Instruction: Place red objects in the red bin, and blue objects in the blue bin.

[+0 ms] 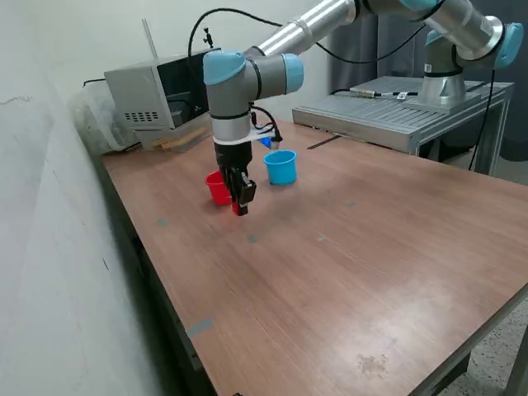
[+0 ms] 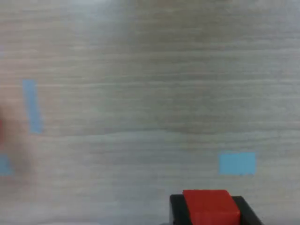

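Note:
Next, I should release the small red cube from above the red cup (image 1: pixel 222 188), so that it drops to the bottom.
My gripper (image 1: pixel 240 205) is shut on a small red cube (image 1: pixel 239 210), held well above the wooden table, off to the near side of the red cup (image 1: pixel 217 189). In the wrist view the red cube (image 2: pixel 209 207) sits between my black fingers (image 2: pixel 177 211), with bare table beyond. The light blue cup (image 1: pixel 280 167) stands upright to the exterior view's right of the red cup. A small dark blue piece (image 1: pixel 266 142), perhaps a blue cube, shows behind my arm. The other cubes are out of view.
A grey box-shaped device (image 1: pixel 153 91) stands at the back left by the wall. A grey metal platform (image 1: pixel 388 107) holding the arm's base is at the back right. Blue tape marks (image 2: pixel 237 163) lie on the table (image 1: pixel 346 272).

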